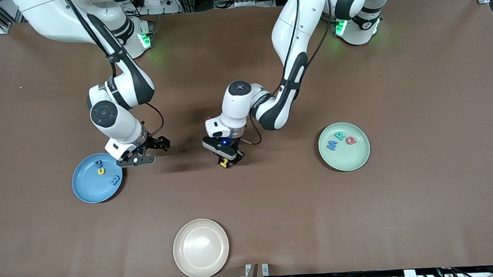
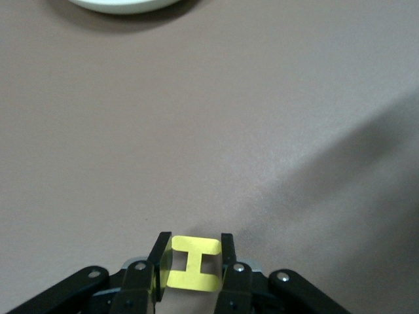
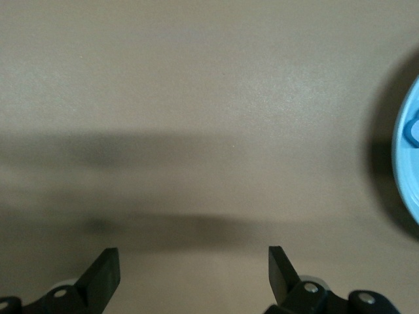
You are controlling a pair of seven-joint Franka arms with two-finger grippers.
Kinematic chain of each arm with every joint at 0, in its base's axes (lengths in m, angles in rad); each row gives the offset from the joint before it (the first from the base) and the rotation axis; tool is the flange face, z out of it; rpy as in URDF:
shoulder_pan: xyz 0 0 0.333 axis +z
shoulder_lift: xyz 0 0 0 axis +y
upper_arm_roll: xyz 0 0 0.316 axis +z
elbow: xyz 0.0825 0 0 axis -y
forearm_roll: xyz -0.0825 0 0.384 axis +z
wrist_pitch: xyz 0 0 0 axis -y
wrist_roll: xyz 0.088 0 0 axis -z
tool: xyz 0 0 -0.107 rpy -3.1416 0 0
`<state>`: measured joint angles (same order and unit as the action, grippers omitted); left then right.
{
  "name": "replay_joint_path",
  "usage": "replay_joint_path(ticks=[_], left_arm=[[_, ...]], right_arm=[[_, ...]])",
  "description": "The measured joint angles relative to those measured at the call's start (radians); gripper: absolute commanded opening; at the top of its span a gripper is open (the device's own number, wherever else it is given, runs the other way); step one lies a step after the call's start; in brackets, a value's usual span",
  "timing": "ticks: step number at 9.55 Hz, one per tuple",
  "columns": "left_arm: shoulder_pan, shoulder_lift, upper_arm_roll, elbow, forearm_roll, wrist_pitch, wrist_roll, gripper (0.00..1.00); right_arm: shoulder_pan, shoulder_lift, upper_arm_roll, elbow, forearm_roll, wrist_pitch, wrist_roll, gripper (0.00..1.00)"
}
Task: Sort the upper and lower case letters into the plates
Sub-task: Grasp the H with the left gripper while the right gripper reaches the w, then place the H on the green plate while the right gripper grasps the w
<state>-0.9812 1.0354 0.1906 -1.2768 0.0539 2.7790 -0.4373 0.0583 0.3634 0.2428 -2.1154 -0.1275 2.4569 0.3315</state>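
The yellow H's place is on the mint green plate (image 1: 343, 140), between the teal R and the red Q. Next, my left gripper lets go of it there. The H is now low over the bare table.
My left gripper (image 1: 226, 160) is shut on a yellow letter H (image 1: 223, 162), low over the bare table midway between the plates. In the left wrist view the H (image 2: 193, 263) sits flat between the fingers of that gripper (image 2: 193, 252). My right gripper (image 1: 154, 151) is open and empty over the table beside the blue plate (image 1: 89, 189), and shows open in its wrist view (image 3: 193, 261). The blue plate holds a blue letter (image 1: 99, 163), a yellow u (image 1: 101, 171) and a second blue letter (image 1: 114, 180). The mint green plate (image 1: 346, 158) holds a blue M (image 1: 332, 144), a teal R (image 1: 340, 138) and a red Q (image 1: 351, 140).
An empty cream-beige plate (image 1: 200, 247) lies near the table edge closest to the front camera; its rim shows in the left wrist view (image 2: 124, 5). The blue plate's rim (image 3: 409, 190) shows in the right wrist view. The brown table (image 1: 423, 209) is otherwise bare.
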Motion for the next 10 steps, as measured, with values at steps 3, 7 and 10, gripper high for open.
replay_joint_path(ticks=[3,7,10], left_arm=[[0.024,-0.039,0.005,-0.001,0.000,-0.124,0.024,0.00],[0.232,-0.200,-0.031,-0.080,-0.002,-0.419,0.417,0.00],[0.435,-0.398,-0.069,-0.298,-0.002,-0.542,0.728,0.00]], right_arm=[[0.024,0.013,0.000,0.020,0.000,0.000,-0.001,1.00],[0.168,0.015,0.003,0.024,0.000,-0.018,-0.003,1.00],[0.333,0.022,0.006,-0.006,0.004,-0.029,0.052,1.00]])
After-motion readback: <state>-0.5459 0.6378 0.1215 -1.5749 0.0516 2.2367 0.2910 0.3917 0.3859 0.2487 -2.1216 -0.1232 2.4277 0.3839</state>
